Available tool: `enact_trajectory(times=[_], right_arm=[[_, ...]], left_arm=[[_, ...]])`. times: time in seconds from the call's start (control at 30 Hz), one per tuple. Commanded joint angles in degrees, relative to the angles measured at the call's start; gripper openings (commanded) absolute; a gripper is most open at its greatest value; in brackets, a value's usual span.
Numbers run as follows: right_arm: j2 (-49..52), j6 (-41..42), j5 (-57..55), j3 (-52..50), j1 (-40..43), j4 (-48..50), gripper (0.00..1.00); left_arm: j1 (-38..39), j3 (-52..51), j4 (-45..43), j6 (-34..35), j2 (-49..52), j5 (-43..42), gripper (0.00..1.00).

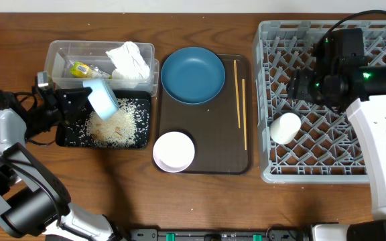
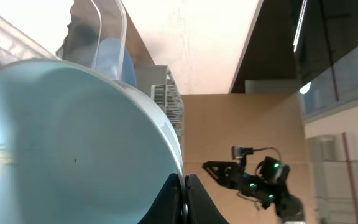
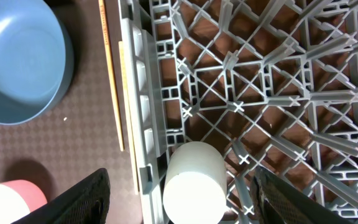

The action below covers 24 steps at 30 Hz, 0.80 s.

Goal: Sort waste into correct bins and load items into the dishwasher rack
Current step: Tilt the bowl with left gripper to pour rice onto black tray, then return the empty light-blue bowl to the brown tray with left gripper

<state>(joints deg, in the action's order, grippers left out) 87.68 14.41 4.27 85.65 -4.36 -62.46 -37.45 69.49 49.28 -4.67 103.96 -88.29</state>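
Observation:
Next, my left gripper releases the light blue bowl on the serving tray (image 1: 214,130) between the white bowl and the chopsticks.
My left gripper (image 1: 84,95) is shut on the rim of the light blue bowl (image 1: 102,98) and holds it tilted over the black tray (image 1: 66,139), where loose rice (image 1: 116,124) lies. In the left wrist view the fingers (image 2: 184,199) pinch the bowl's edge (image 2: 73,149). The clear tub (image 1: 66,50) holds the tissue (image 1: 129,60) and the yellow-green wrapper (image 1: 80,67). My right gripper (image 1: 300,87) is open above the grey rack (image 1: 380,40), over the small white cup (image 1: 285,127) lying on its side; its fingers (image 3: 188,205) stand well apart on either side of the cup (image 3: 194,180).
A dark brown serving tray (image 1: 213,134) between the bins and the rack carries the dark blue dish (image 1: 193,75), two chopsticks (image 1: 240,100) along its right side and the white bowl (image 1: 174,150) at its front left corner.

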Motion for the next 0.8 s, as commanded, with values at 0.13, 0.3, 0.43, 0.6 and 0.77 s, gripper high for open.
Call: enact_trajectory(times=[0.13,0.3,0.43,0.6,0.77], right_arm=[[-1.01,-1.22,0.26,0.70,0.11,-0.37,0.71],[-1.01,-1.22,0.26,0.70,0.11,-0.33,0.71],[-1.01,-1.38,0.26,0.70,0.11,-0.57,0.71],[-1.01,-1.40,0.26,0.70,0.11,-0.55,0.71],[-1.01,-1.40,0.26,0.70,0.11,-0.52,0.71]], left_arm=[[-0.24,-0.28,2.01,3.26,0.09,-1.84,0.06],[-0.90,-0.28,-1.53,6.14,0.11,4.20,0.06],[-0.63,-0.26,-0.02,6.47,0.09,-1.84,0.06],[0.48,-0.26,2.54,4.28,-0.37,-1.84,0.06],[5.64,-0.26,3.39,1.03,-4.07,0.90,0.06]])
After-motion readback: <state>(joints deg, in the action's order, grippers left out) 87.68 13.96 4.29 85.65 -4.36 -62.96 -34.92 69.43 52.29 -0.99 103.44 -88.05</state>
